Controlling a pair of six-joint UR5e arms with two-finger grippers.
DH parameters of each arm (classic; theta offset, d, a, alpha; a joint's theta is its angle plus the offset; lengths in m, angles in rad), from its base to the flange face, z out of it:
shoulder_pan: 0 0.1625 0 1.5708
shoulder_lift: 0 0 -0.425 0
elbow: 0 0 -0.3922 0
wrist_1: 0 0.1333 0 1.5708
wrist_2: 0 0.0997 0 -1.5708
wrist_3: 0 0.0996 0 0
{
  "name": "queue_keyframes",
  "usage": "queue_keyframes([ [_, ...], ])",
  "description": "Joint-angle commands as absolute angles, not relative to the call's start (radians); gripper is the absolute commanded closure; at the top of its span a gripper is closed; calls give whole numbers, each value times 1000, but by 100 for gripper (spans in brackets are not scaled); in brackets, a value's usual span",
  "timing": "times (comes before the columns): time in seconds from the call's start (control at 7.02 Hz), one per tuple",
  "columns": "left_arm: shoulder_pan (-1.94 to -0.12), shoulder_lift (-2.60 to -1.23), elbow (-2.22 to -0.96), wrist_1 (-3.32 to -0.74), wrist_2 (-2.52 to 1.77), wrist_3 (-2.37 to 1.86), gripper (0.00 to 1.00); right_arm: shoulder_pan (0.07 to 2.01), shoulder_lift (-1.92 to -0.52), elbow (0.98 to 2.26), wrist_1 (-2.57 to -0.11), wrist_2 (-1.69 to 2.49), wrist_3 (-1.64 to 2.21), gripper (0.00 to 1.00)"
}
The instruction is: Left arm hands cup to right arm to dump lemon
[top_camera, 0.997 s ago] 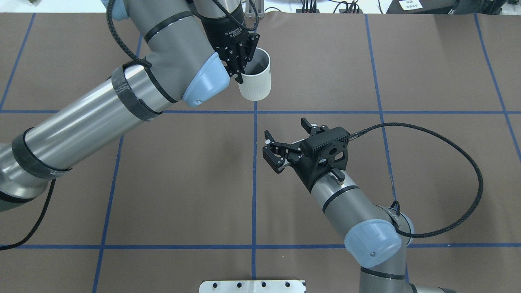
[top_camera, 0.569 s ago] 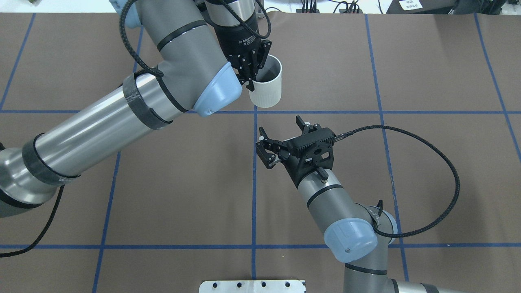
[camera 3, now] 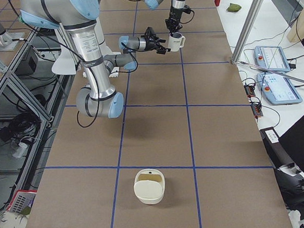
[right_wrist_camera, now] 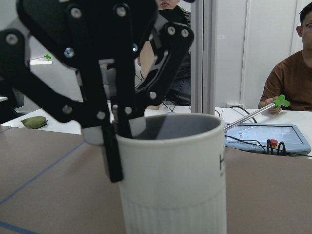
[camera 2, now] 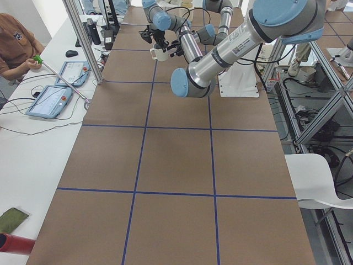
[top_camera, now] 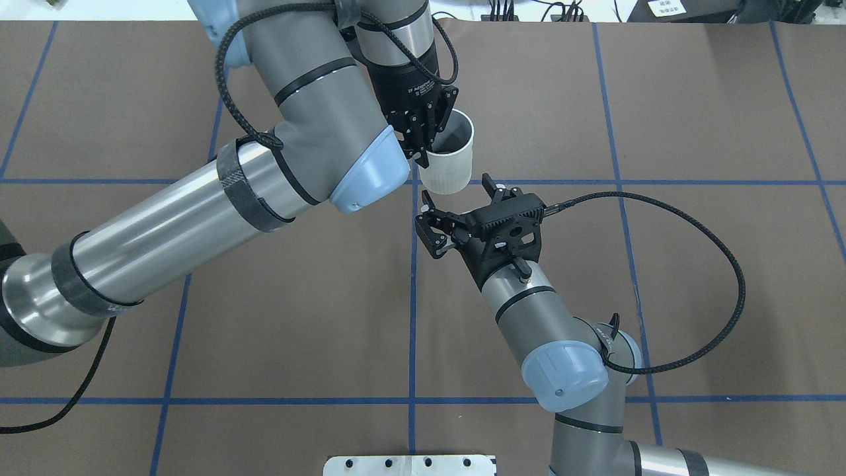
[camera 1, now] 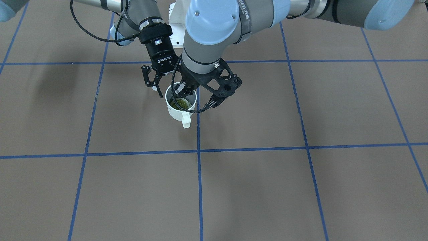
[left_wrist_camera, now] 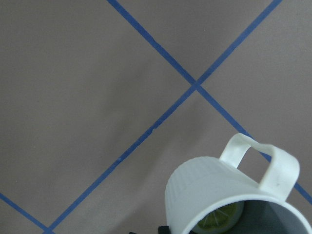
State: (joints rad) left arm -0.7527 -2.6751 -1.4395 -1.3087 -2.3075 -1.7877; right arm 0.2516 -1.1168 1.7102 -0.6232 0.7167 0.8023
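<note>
Next, my left gripper should release the white cup into the closed grip of my right gripper point(camera 1: 171, 92), up above the table, so that my right gripper holds it alone.
The white cup point(top_camera: 449, 158) hangs above the table near the centre grid line, upright, its squared handle point(camera 1: 185, 121) pointing away from the robot. The yellow-green lemon point(camera 1: 180, 103) lies inside it and also shows in the left wrist view point(left_wrist_camera: 222, 219). My left gripper point(top_camera: 426, 137) is shut on the cup's rim, one finger inside the wall. My right gripper point(top_camera: 456, 208) stands open just short of the cup on the robot's side, not touching it. The right wrist view is filled by the cup point(right_wrist_camera: 170, 180) with the left fingers point(right_wrist_camera: 112, 151) on its rim.
A cream container point(camera 3: 149, 186) sits on the table far off toward the robot's right end. A metal base plate point(top_camera: 410, 465) lies at the near edge. A seated person point(right_wrist_camera: 292, 78) with a green-tipped stick and tablets point(camera 2: 49, 99) are at the side table beyond the far edge.
The left arm carried the cup rightward and nearer the robot. The right gripper, still open, moved forward up to the cup.
</note>
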Motion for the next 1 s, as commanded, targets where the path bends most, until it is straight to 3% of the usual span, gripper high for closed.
queue_keyframes([
  [0.0, -738, -2675, -1445, -1308, -2307, -1799, 100, 268, -1112, 1701, -621, 718, 804, 1],
  [0.85, -710, -2688, -1447, -1308, -2309, -1822, 100, 270, -1111, 1684, -621, 718, 802, 1],
])
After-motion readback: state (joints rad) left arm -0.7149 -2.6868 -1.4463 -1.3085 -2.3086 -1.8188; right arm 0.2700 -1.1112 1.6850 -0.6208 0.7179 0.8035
